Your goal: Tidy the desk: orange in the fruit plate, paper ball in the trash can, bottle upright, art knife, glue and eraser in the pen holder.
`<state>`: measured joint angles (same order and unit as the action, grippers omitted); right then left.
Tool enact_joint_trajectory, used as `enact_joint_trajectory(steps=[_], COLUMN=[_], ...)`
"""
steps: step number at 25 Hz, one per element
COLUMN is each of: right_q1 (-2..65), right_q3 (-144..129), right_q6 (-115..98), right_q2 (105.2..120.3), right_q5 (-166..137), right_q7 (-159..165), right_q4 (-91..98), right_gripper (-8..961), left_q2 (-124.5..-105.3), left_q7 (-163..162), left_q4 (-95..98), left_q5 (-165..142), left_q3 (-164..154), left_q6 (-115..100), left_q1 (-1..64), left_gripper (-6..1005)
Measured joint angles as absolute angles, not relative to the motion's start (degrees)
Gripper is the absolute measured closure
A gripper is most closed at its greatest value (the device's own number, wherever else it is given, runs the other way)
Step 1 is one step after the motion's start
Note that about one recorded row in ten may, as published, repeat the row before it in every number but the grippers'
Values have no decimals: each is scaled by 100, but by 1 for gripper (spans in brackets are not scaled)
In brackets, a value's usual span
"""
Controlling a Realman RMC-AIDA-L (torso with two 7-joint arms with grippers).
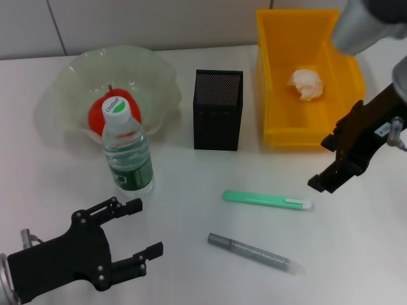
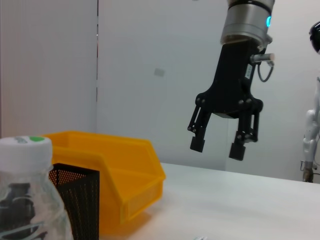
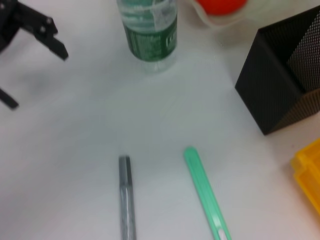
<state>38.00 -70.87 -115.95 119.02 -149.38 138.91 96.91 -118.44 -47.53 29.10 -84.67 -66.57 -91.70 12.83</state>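
Observation:
Next, my right gripper grips the white end (image 1: 294,202) (image 3: 220,231) of the green art knife. The green end toward the bottle will stay free.
The orange (image 1: 98,114) lies in the pale-green fruit plate (image 1: 156,76) at the back left. The bottle (image 1: 128,152) stands upright just in front of the plate. The paper ball (image 1: 306,84) lies in the yellow trash can (image 1: 280,95). The black mesh pen holder (image 1: 218,109) stands between plate and can. A green art knife (image 1: 267,199) and a grey glue stick (image 1: 254,252) lie flat on the desk. My left gripper (image 1: 146,227) is open and empty, near the bottle's front. My right gripper (image 2: 216,147) is open, in the air above the knife's right end (image 1: 320,162). The eraser is out of view.
The right wrist view shows the knife (image 3: 206,195) and glue stick (image 3: 126,197) lying side by side, with the bottle (image 3: 150,35) and pen holder (image 3: 285,85) beyond them. The desk is white, with a wall behind.

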Motion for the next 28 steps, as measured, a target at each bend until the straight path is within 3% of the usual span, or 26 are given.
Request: enact_joint_trajectory(steps=[28], right_q1=[4051], right_q3=[-8687], right_q6=[-9418], right_q2=[11925], right_q5=[-15119], right_q7=[13016], right_q4=[7182], right_gripper=[164], left_q2=[-11857], left_q7=[-4746], left_q4=[2754], left_q5=[-8473], left_q3=[-6662], left_q6=[-9005], left_q1=[1361], left_gripper=[222])
